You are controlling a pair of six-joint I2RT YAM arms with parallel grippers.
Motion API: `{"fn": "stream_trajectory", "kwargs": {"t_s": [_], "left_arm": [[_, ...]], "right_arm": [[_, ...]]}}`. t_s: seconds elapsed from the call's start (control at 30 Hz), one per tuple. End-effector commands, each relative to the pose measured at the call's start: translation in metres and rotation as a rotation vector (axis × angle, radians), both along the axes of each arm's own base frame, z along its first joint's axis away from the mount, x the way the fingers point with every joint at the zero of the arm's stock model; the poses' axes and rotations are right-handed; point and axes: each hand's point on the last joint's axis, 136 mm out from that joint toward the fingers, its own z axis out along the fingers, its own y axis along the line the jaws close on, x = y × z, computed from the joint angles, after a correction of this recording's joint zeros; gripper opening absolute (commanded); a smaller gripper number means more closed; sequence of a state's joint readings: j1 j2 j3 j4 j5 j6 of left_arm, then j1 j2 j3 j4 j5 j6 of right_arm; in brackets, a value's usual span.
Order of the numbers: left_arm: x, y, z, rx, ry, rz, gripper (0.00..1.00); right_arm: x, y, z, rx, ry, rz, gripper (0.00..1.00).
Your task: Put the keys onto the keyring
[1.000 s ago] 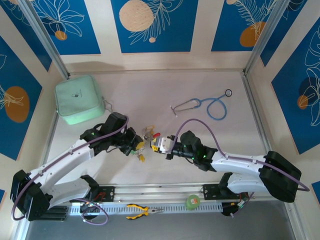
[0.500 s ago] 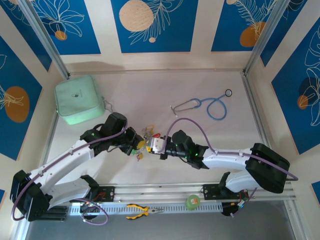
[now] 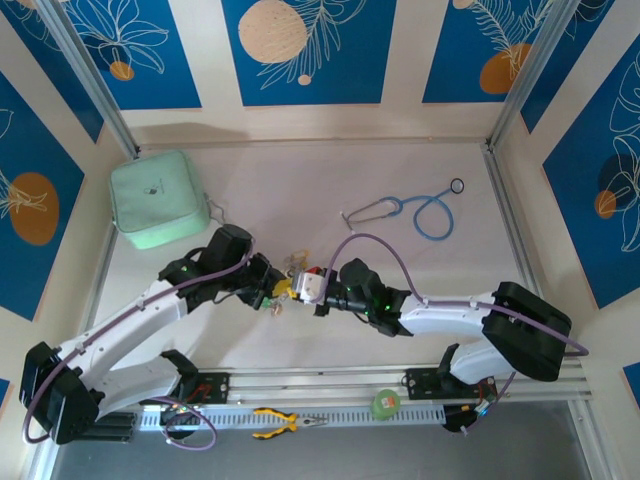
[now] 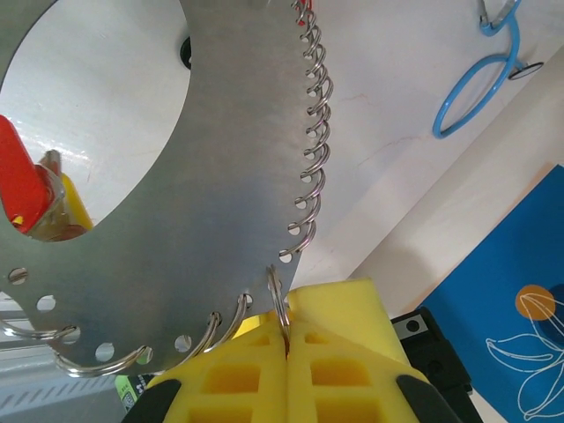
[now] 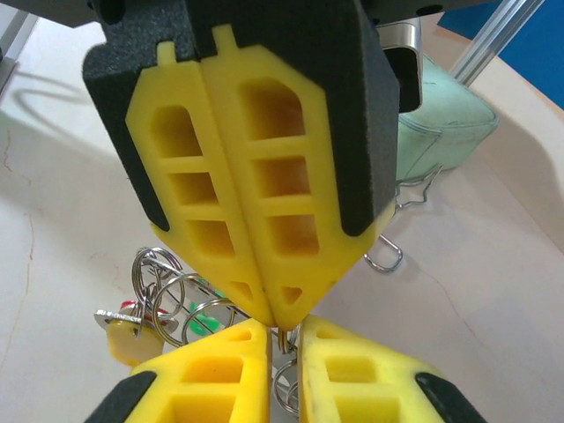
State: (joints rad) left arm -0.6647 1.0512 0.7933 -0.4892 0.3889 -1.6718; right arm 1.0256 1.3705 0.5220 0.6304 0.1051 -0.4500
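I should close my right gripper on the small ring (image 4: 274,280) before I open my left gripper and turn it over, because my right fingers are still slightly apart and only my left gripper pinches the ring.
The keyring (image 4: 176,194) is a flat silvery plate with small split rings along its edge, held up close in the left wrist view. My left gripper (image 4: 287,339) is shut on one of those rings. In the top view it (image 3: 272,292) meets my right gripper (image 3: 300,288) tip to tip at the table's middle. My right gripper (image 5: 284,352) has closed to a narrow gap with a small ring (image 5: 286,339) of the keyring in it, not yet pinched, just below the left pads (image 5: 264,220). Keys with red (image 4: 19,181), yellow (image 5: 132,339) and green (image 5: 207,322) tags hang beside the jaws.
A mint-green pouch (image 3: 155,198) lies at the back left, and a blue stethoscope (image 3: 420,212) at the back right. Yellow-handled pliers (image 3: 285,422) and a green roll (image 3: 385,403) rest on the front rail between the arm bases.
My right arm has slid left until its gripper meets the left one, and its jaws have narrowed around a ring without pinching it yet. The left gripper has stayed shut and hardly moved.
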Motion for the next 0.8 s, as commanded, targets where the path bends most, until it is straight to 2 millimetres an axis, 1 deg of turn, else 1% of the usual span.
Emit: {"fn": "stream_trajectory", "kwargs": {"t_s": [0.0, 0.13, 0.27, 0.3, 0.37, 0.43, 0.47, 0.5, 0.57, 0.63, 0.67, 0.7, 0.77], "left_arm": [[-0.003, -0.001, 0.007, -0.034, 0.006, 0.0, 0.0], [-0.003, -0.002, 0.007, -0.043, 0.004, 0.006, 0.0], [-0.001, 0.0, 0.006, -0.047, -0.013, 0.021, 0.0], [0.001, 0.001, 0.006, -0.048, -0.029, 0.029, 0.05], [0.008, 0.008, 0.009, -0.029, -0.103, 0.051, 0.34], [0.021, 0.025, 0.015, 0.048, -0.238, 0.074, 0.55], [0.031, 0.037, 0.022, 0.11, -0.339, 0.084, 0.62], [0.039, 0.049, 0.028, 0.174, -0.431, 0.083, 0.66], [0.055, 0.071, 0.046, 0.362, -0.677, 0.026, 0.68], [0.064, 0.083, 0.061, 0.542, -0.888, -0.092, 0.7], [0.067, 0.083, 0.069, 0.616, -0.998, -0.175, 0.7], [0.068, 0.082, 0.07, 0.669, -1.072, -0.249, 0.7], [0.065, 0.074, 0.065, 0.746, -1.224, -0.437, 0.66]], "right_arm": [[0.008, 0.009, 0.017, 0.042, -0.04, -0.017, 0.09], [0.01, 0.01, 0.015, 0.033, -0.042, -0.025, 0.01], [0.011, 0.01, 0.013, 0.031, -0.03, -0.028, 0.0], [0.011, 0.01, 0.012, 0.031, -0.024, -0.027, 0.0], [0.01, 0.009, 0.012, 0.036, -0.015, -0.021, 0.0], [0.01, 0.008, 0.01, 0.037, -0.002, -0.015, 0.0], [0.01, 0.008, 0.01, 0.041, 0.007, -0.012, 0.0], [0.01, 0.007, 0.01, 0.044, 0.015, -0.009, 0.0], [0.009, 0.007, 0.009, 0.044, 0.031, 0.001, 0.0], [0.007, 0.007, 0.008, 0.039, 0.047, 0.013, 0.0], [0.007, 0.008, 0.008, 0.038, 0.056, 0.019, 0.0], [0.007, 0.007, 0.008, 0.037, 0.066, 0.025, 0.0], [0.006, 0.007, 0.008, 0.039, 0.084, 0.034, 0.0]]}}
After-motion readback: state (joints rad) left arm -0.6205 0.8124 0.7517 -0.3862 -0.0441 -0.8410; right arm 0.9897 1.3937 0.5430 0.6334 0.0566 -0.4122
